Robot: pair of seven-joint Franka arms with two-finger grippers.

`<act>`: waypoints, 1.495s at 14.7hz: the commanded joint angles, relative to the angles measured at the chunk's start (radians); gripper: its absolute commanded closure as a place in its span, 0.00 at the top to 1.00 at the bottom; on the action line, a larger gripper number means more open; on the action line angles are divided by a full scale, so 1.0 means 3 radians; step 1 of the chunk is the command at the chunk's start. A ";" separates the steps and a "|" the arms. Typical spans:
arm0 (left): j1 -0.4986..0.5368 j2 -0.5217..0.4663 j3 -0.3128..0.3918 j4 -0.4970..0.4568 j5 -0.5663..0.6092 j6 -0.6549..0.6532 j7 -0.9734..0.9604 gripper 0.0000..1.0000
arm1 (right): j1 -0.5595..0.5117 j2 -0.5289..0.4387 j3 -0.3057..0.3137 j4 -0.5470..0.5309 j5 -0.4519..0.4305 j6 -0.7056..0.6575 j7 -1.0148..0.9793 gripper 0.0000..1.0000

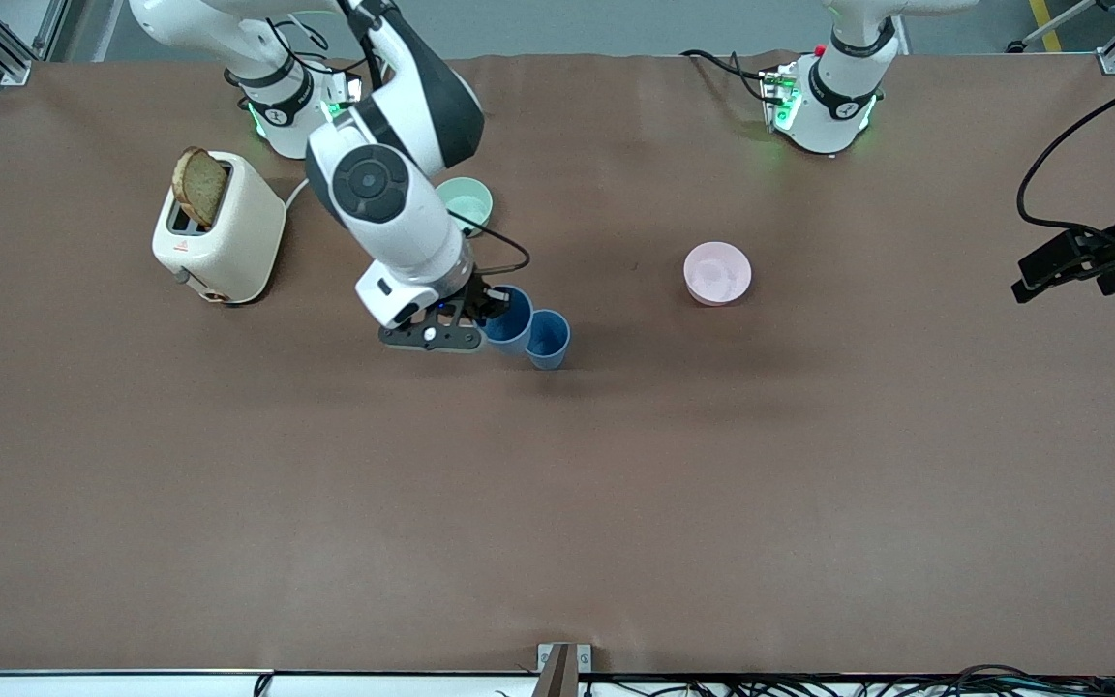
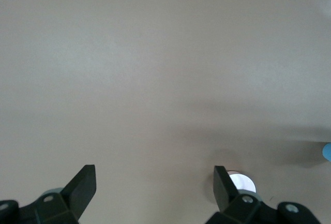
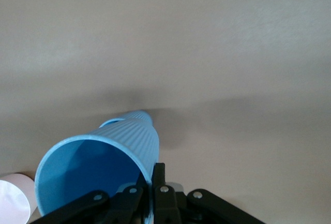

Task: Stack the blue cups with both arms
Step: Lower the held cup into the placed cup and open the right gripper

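Observation:
My right gripper needs to release the tilted blue cup inside the second blue cup (image 1: 548,337) (image 3: 123,121), which is standing upright on the brown table.
My right gripper (image 1: 490,312) is shut on the rim of a blue cup (image 1: 511,318) and holds it tilted, close beside the second blue cup (image 1: 549,339), which stands upright on the brown table (image 1: 557,503). In the right wrist view the held cup (image 3: 98,172) has its wall pinched between the gripper's (image 3: 151,176) fingers. The second cup's rim (image 3: 111,122) peeks out past it. My left gripper (image 1: 1041,271) is open and empty, over the table at the left arm's end. It shows open in the left wrist view (image 2: 155,175) too.
A cream toaster (image 1: 224,232) with a slice of bread stands at the right arm's end. A mint-green bowl (image 1: 467,203) sits just past the right arm's wrist. A pink bowl (image 1: 717,273) sits mid-table and shows in the left wrist view (image 2: 242,182).

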 commanded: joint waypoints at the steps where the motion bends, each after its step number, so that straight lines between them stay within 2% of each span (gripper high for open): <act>1: 0.0028 -0.0092 -0.0006 -0.0036 -0.0047 0.0087 0.0072 1.00 | 0.0105 0.0011 -0.0034 -0.0073 0.0083 0.0125 0.0089 0.00; 7: 0.0007 -0.0041 -0.0016 -0.0015 -0.0011 0.0061 0.0092 1.00 | 0.0115 0.0180 -0.0040 -0.0088 0.0078 0.0422 0.0074 0.00; 22: 0.0002 -0.0076 -0.0052 0.0057 -0.0006 -0.0087 0.0250 1.00 | 0.0223 0.0175 -0.0040 -0.0241 0.0078 0.0447 0.0094 0.00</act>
